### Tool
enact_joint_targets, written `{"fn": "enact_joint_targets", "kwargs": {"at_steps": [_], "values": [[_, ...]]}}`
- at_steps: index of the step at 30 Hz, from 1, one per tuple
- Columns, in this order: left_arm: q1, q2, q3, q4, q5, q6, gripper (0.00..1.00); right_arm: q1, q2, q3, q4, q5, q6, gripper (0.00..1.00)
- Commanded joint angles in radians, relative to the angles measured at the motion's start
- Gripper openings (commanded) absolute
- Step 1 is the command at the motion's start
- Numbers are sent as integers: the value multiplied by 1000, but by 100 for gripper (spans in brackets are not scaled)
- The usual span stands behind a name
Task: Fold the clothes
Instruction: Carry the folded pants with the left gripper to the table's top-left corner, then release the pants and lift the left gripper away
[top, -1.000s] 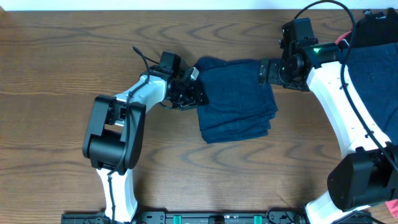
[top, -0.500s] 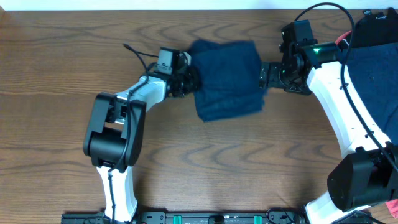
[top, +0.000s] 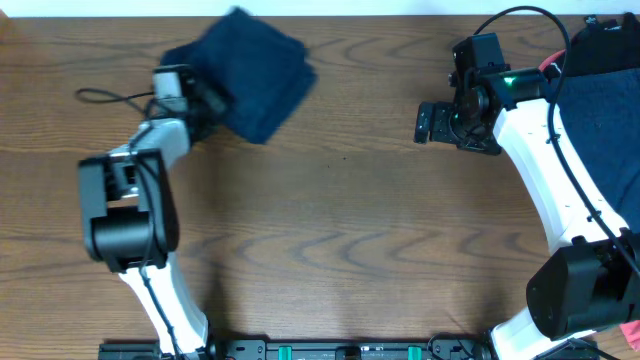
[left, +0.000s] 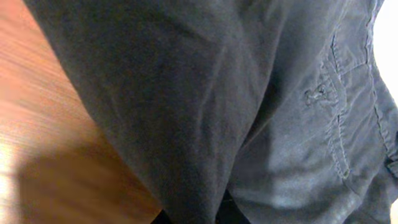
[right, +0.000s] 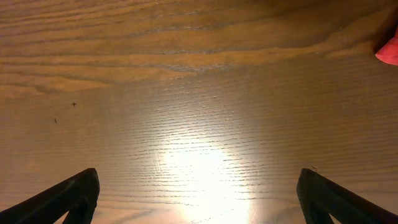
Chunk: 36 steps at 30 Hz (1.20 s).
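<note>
The folded navy garment will go down along the wooden table's back edge (top: 174, 54), near the table's corner, set there by my left gripper.
The folded navy garment (top: 250, 72) slides, blurred, across the table's back left. My left gripper (top: 205, 100) is shut on its left edge. In the left wrist view the same garment (left: 205, 93) fills the frame, showing a pocket seam and a button (left: 317, 94); the cloth runs down between the fingertips of the left gripper (left: 194, 219). My right gripper (top: 425, 122) stands open over bare wood, right of centre, and holds nothing. In the right wrist view the right gripper (right: 199, 205) has its fingers (right: 68, 199) wide apart above the tabletop.
A pile of clothes (top: 605, 95), navy with a black piece (top: 610, 40) on top, lies at the far right beside the right arm. A coral-red scrap (right: 388, 50) shows at the right wrist view's edge. The wooden table (top: 330, 230) spans the view.
My left gripper closed on the folded garment and swung it from the table's centre to the back left, along the surface. The right gripper stayed open and nearly still.
</note>
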Motion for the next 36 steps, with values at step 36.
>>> {"fn": "enact_joint_targets", "kwargs": {"at_steps": [36], "values": [[157, 134, -6, 301, -127, -227, 6, -5, -27, 10, -39, 0, -12, 99]]}}
